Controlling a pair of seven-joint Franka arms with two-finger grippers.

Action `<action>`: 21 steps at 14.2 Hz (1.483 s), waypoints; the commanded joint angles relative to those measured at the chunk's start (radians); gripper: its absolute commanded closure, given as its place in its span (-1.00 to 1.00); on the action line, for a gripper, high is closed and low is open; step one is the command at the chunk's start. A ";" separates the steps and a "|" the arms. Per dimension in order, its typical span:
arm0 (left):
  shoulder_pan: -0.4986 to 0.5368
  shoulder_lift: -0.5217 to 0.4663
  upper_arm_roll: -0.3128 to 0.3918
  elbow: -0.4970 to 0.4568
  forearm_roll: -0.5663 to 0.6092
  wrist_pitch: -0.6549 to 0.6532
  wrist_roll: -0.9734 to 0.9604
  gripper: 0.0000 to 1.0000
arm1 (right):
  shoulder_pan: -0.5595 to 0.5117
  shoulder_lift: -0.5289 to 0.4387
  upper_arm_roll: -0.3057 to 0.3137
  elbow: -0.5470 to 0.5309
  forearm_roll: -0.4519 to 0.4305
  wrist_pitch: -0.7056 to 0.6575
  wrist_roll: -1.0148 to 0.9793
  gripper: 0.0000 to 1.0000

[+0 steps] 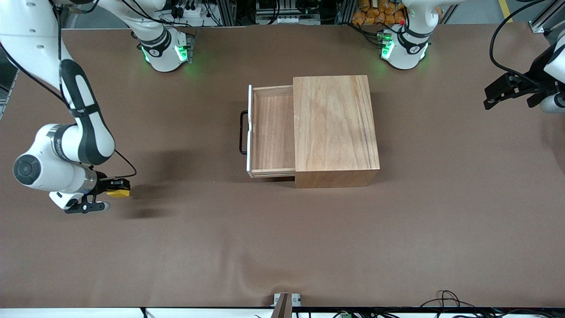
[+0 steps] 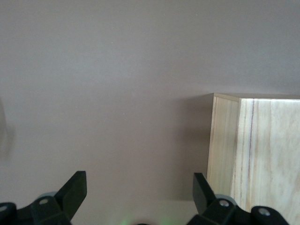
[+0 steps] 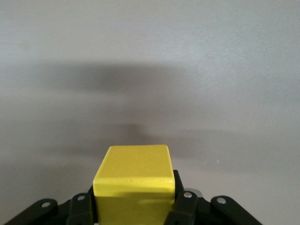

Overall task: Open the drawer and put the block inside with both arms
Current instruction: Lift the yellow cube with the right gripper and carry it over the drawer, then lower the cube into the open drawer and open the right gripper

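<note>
The robot's right gripper should release the yellow block in the drawer tray (image 1: 271, 145), toward the side closest to the cables. The yellow block is still over the bare table.
The small yellow block (image 1: 119, 192) (image 3: 133, 180) sits between the fingers of my right gripper (image 1: 115, 191) (image 3: 134, 206), which is shut on it over the bare table toward the right arm's end. The drawer (image 1: 271, 132) is pulled out of the wooden box (image 1: 335, 128) (image 2: 262, 154) toward the right arm's end, and its tray is empty. Its white front panel carries the black handle (image 1: 242, 132). My left gripper (image 1: 494, 98) (image 2: 139, 183) hangs open with nothing in it over the left arm's end of the table, apart from the box.
The brown table (image 1: 282, 247) runs wide around the box. Both arm bases (image 1: 165, 53) (image 1: 404, 48) glow green at the table's edge farthest from the front camera. Cables (image 1: 446, 300) lie along the nearest edge.
</note>
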 commanded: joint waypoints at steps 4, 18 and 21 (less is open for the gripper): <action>0.029 -0.042 -0.016 -0.024 0.006 -0.001 0.018 -1.00 | 0.064 -0.151 0.073 0.163 0.169 -0.361 0.104 1.00; 0.046 -0.048 -0.016 -0.026 0.006 -0.004 0.018 -1.00 | 0.703 -0.153 0.073 0.214 0.159 -0.255 0.780 1.00; 0.046 -0.061 -0.016 -0.021 0.006 -0.015 0.018 -1.00 | 0.721 -0.084 0.073 0.213 0.153 -0.198 0.778 1.00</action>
